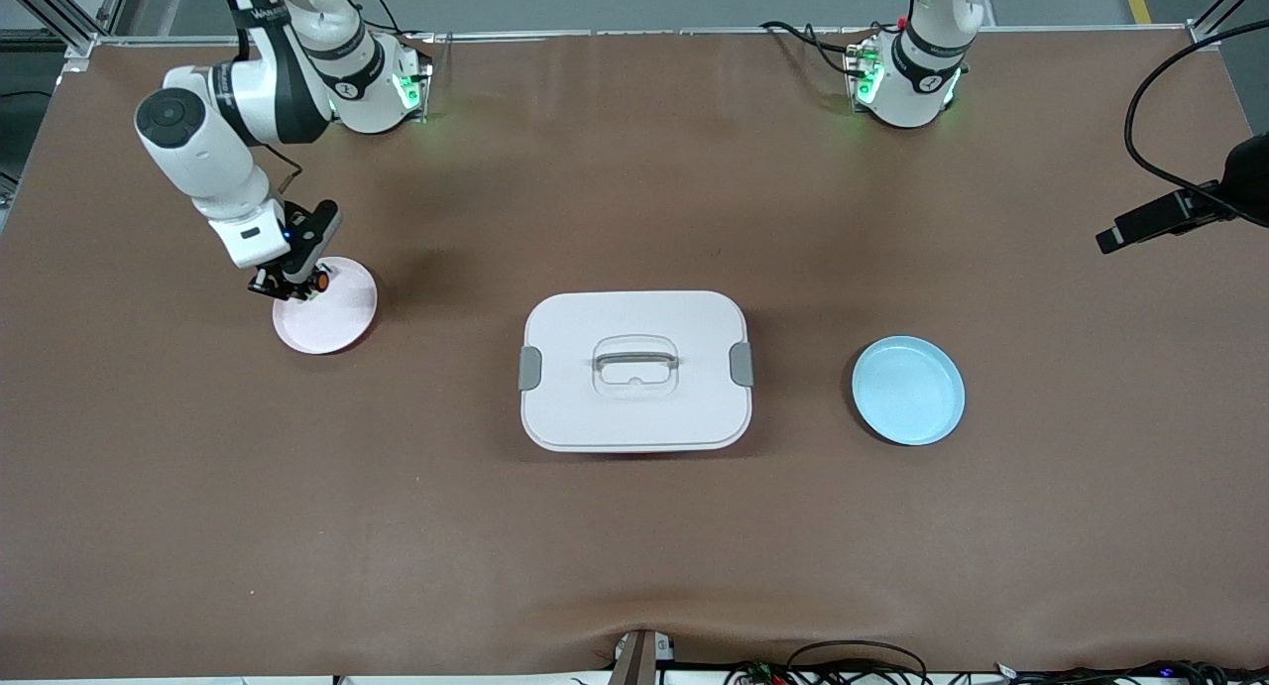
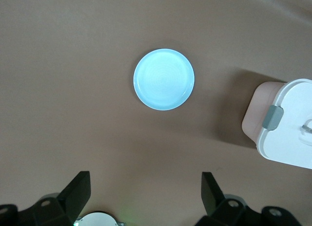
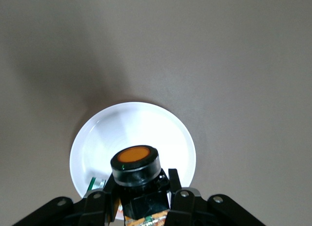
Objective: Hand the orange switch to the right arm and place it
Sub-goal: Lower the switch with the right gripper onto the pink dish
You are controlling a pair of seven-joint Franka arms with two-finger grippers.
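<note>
Next, I will lower the orange switch, still well above the plate, and then let go of it with my right gripper in the middle of the pale pink plate (image 1: 329,308) (image 3: 132,160).
My right gripper (image 1: 290,283) is shut on the orange switch (image 1: 319,282) and holds it over the pale pink plate (image 1: 337,320). In the right wrist view the switch (image 3: 135,163) is a black cylinder with a round orange face, clamped between my right gripper's (image 3: 141,188) jaws over the plate (image 3: 146,122). I cannot tell whether it touches the plate. My left gripper (image 2: 146,181) is open and empty, high over the table near the light blue plate (image 2: 164,79); it shows at the right edge of the front view.
A small white-and-green part (image 3: 96,183) shows by the switch in the right wrist view. A white lidded box (image 1: 634,370) with a handle sits mid-table. The blue plate (image 1: 908,389) lies toward the left arm's end. My black left gripper juts in at the right edge of the front view.
</note>
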